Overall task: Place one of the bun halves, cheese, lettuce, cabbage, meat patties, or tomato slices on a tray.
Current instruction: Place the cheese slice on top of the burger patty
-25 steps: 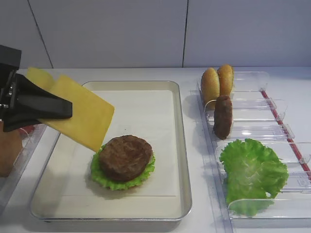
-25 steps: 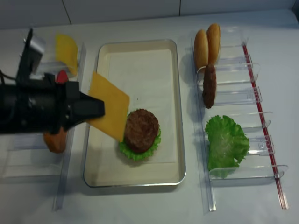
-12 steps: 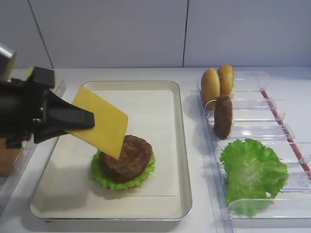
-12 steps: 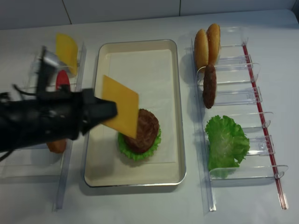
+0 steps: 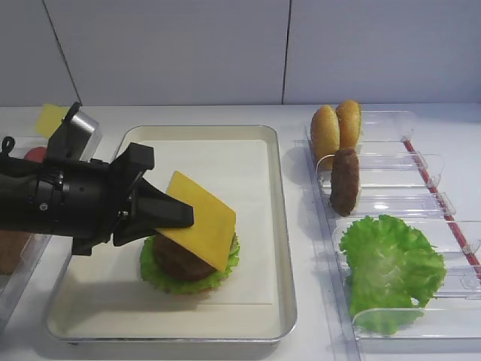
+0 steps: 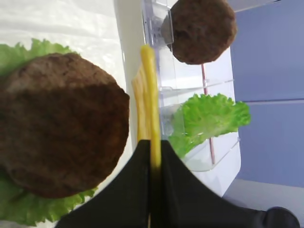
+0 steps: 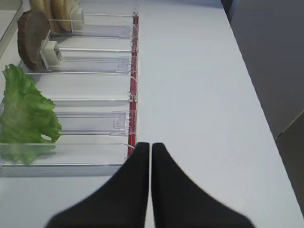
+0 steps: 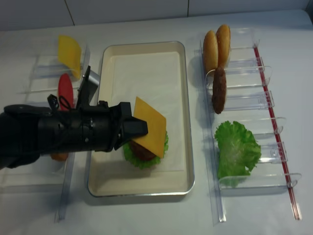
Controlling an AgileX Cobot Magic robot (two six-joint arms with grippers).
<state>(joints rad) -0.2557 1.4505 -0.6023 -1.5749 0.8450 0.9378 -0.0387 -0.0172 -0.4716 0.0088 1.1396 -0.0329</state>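
Observation:
My left gripper will release the yellow-orange cheese that I am placing, leaving it on top of the dark meat patty (image 8: 145, 132) (image 6: 69, 123) in the cream tray.
My left gripper (image 5: 186, 219) is shut on the yellow-orange cheese (image 5: 203, 219), holding it by its left edge. The slice hangs tilted over the dark meat patty (image 5: 177, 263), which lies on frilly lettuce (image 5: 152, 272) in the cream tray (image 5: 282, 226). From overhead the cheese (image 8: 151, 125) covers most of the patty. In the left wrist view the cheese (image 6: 148, 95) shows edge-on between the black fingers (image 6: 137, 166), beside the patty (image 6: 61, 123). My right gripper (image 7: 150, 145) is shut with nothing in it, over bare table to the right of the racks.
A clear rack on the right holds two bun halves (image 5: 336, 128), an upright patty (image 5: 346, 180) and a lettuce leaf (image 5: 391, 267). The left rack holds a paler yellow slice (image 8: 69, 53) and a red tomato slice (image 8: 65, 88), partly behind my left arm.
My left gripper has carried the cheese rightward and down, from the tray's left edge to just over the patty. The right gripper has not moved.

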